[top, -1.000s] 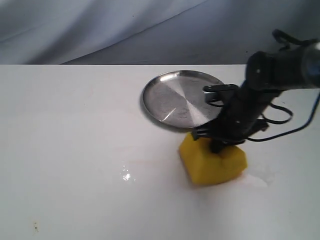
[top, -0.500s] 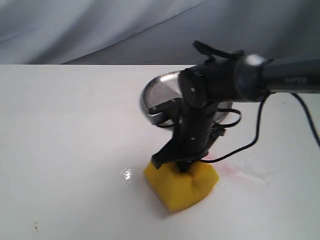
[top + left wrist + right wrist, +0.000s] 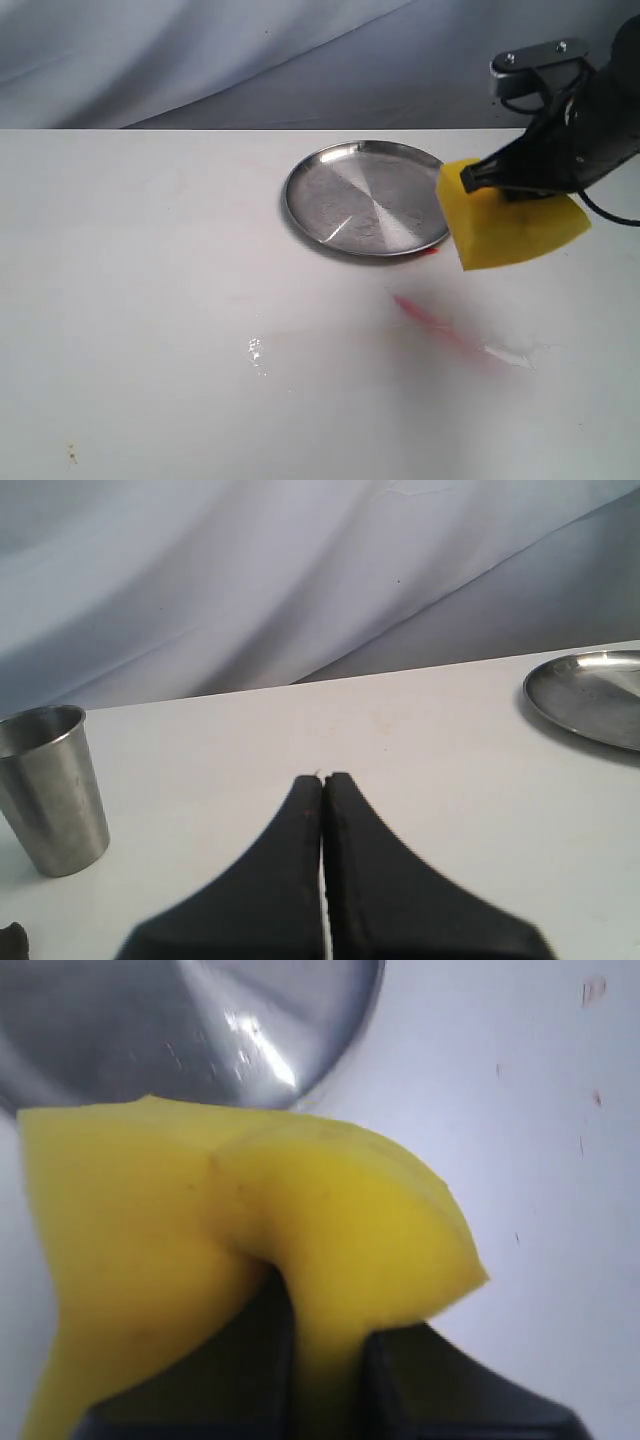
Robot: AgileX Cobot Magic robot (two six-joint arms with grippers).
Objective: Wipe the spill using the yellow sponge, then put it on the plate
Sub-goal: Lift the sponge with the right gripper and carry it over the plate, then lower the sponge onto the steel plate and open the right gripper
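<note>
Next, I release the yellow sponge from my right gripper near the middle of the steel plate (image 3: pixel 366 187), a little toward the grey cloth.
The yellow sponge (image 3: pixel 510 228) hangs in the air just right of the steel plate (image 3: pixel 365 198), squeezed and folded. My right gripper (image 3: pixel 515 192) is shut on its top edge. In the right wrist view the sponge (image 3: pixel 250 1230) bulges round the gripper (image 3: pixel 325 1325), with the plate's rim (image 3: pixel 360 1010) beyond it. A small shiny wet blot, the spill (image 3: pixel 255 350), lies on the white table left of centre, far from the sponge. My left gripper (image 3: pixel 322 780) is shut on nothing above the table; it does not show in the exterior view.
A long pink-red streak (image 3: pixel 440 328) runs below the plate toward a wet patch (image 3: pixel 515 355). A steel cup (image 3: pixel 55 785) stands near the left gripper, and the plate (image 3: pixel 590 695) shows at that view's edge. Grey cloth hangs behind the table.
The right arm dragged the sponge left along the table toward the blot, then lifted it up and right beside the plate. A pink-red streak now shows where it passed.
</note>
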